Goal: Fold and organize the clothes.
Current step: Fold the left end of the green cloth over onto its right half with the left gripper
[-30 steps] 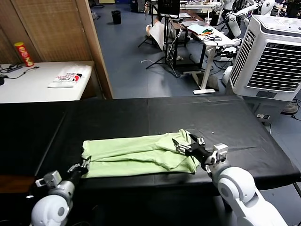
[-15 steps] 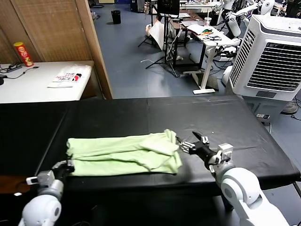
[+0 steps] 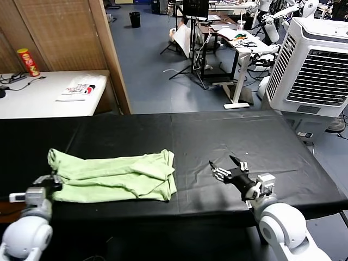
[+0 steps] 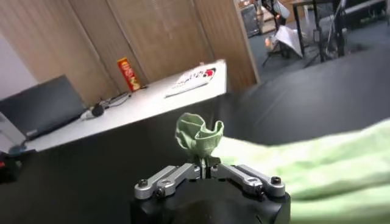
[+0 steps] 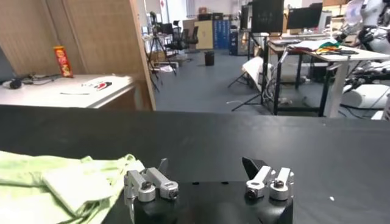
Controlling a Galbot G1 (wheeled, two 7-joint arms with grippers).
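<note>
Next, my left gripper lets go of the pale green shirt's bunched end on the shirt's opposite end (image 3: 161, 171), nearest my right gripper.
The pale green shirt (image 3: 114, 175) lies folded in a long strip on the left half of the black table (image 3: 228, 136). My left gripper (image 3: 50, 181) is shut on the shirt's left end, and the left wrist view shows a bunch of green fabric (image 4: 199, 135) sticking up from between its closed fingers (image 4: 205, 171). My right gripper (image 3: 228, 167) stands open well above the table, to the right of the shirt and apart from it. In the right wrist view the shirt's right end (image 5: 67, 182) lies beside the open right gripper (image 5: 206, 167).
A white side table (image 3: 38, 95) at the back left holds a red can (image 3: 27, 62) and a white folded cloth (image 3: 81, 89) with red and black print. A wooden partition (image 3: 81, 38) stands behind it. A large white fan unit (image 3: 312, 62) stands at the back right.
My left gripper has dragged the shirt well to the left along the table. My right gripper has stayed open and now sits apart from the shirt's right end.
</note>
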